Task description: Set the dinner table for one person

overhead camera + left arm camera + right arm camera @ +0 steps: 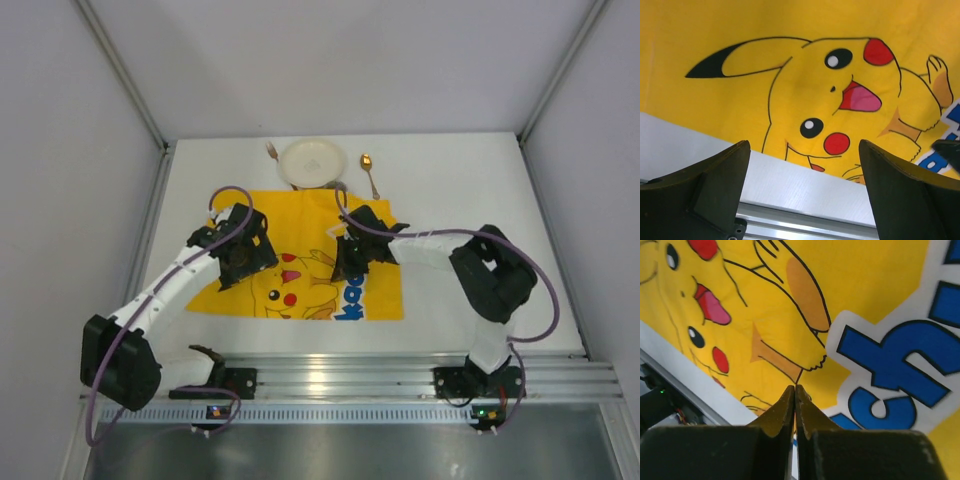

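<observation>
My shut right gripper is over the placemat's flat middle; it should open, pinch the placemat's side edge (pixel 401 298) past the lettering, then pull mainly to the right.
The dinner table (pixel 470 190) is a white top with aluminium rails. A yellow cartoon placemat (pixel 300 215) lies flat on its near middle. A white plate (pixel 313 162) stands just beyond the mat's far edge, with a fork (pixel 271 152) to its left and a gold spoon (pixel 368 172) to its right. My left gripper (pixel 234 276) hovers over the mat's left part, open and empty, its fingers (pixel 715 190) wide apart above the mat's near edge (pixel 790 20). My right gripper (pixel 341 274) is shut and empty over the printed middle of the mat (pixel 865 270), its tips (pixel 794 390) pressed together.
An aluminium rail (pixel 400 375) runs along the near table edge and shows in the left wrist view (pixel 805 225). Grey walls enclose the table on the left, right and far sides. A strip of bare white table (pixel 690 145) lies between mat and rail.
</observation>
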You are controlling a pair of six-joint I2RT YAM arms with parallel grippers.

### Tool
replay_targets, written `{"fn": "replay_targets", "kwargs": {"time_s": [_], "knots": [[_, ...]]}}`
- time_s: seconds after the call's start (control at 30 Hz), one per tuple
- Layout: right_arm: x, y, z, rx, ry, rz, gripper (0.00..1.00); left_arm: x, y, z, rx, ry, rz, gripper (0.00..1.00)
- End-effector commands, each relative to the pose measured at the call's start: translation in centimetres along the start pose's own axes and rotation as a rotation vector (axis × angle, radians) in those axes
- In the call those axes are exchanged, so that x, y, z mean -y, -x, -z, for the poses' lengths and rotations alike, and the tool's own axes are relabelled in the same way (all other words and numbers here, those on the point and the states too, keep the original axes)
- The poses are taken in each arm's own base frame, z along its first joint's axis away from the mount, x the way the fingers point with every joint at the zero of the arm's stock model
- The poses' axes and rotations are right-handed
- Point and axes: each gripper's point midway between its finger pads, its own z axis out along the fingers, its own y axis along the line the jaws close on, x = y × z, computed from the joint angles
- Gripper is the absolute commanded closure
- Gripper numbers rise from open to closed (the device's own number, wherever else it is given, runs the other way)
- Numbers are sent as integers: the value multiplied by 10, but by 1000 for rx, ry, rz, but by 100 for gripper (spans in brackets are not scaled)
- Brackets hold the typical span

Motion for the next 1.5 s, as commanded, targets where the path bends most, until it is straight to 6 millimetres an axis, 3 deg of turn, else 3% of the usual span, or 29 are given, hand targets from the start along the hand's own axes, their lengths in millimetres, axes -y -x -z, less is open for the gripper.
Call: {"fn": "replay_targets", "kwargs": {"time_s": [0.0, 0.1, 0.2, 0.3, 0.43, 0.57, 0.77, 0.9, 1.13, 1.27, 1.3, 1.4, 1.43, 1.47], "knots": [[-22, -17, -25, -48, 79, -3, 100, -13, 25, 12, 43, 24, 10, 5], [-8, -34, -35, -94, 47, -15, 100, -20, 36, 19, 63, 28, 27, 5], [9, -52, -33, -121, 12, -21, 100, -26, 41, 24, 79, 29, 42, 5], [21, -69, -13, -118, -10, -12, 100, -31, 40, 25, 80, 34, 51, 5], [51, -100, 11, -132, -96, -13, 100, -32, 38, 23, 75, 29, 60, 5], [50, -100, 30, -104, -101, -13, 100, -30, 34, 18, 64, 19, 59, 5], [35, -77, 43, -70, -116, 22, 100, -29, 27, 10, 35, 18, 56, 5], [46, -82, 56, -67, -172, 24, 100, -27, 28, 8, 38, 8, 61, 5], [100, -120, 66, -100, -277, -38, 100, -26, 25, 7, 23, 4, 69, 6], [98, -111, 74, -65, -269, -25, 100, -31, 18, 8, 28, -3, 77, 6], [93, -102, 76, -41, -265, -17, 96, -32, 16, 8, 24, -4, 78, 6], [86, -84, 88, 9, -289, 15, 72, -32, 11, 5, 12, -12, 82, 6], [87, -81, 91, 17, -297, 28, 49, -31, 10, 4, 7, -13, 85, 6], [88, -81, 94, 16, -308, 34, 39, -31, 9, 4, 3, -14, 86, 6]]}}
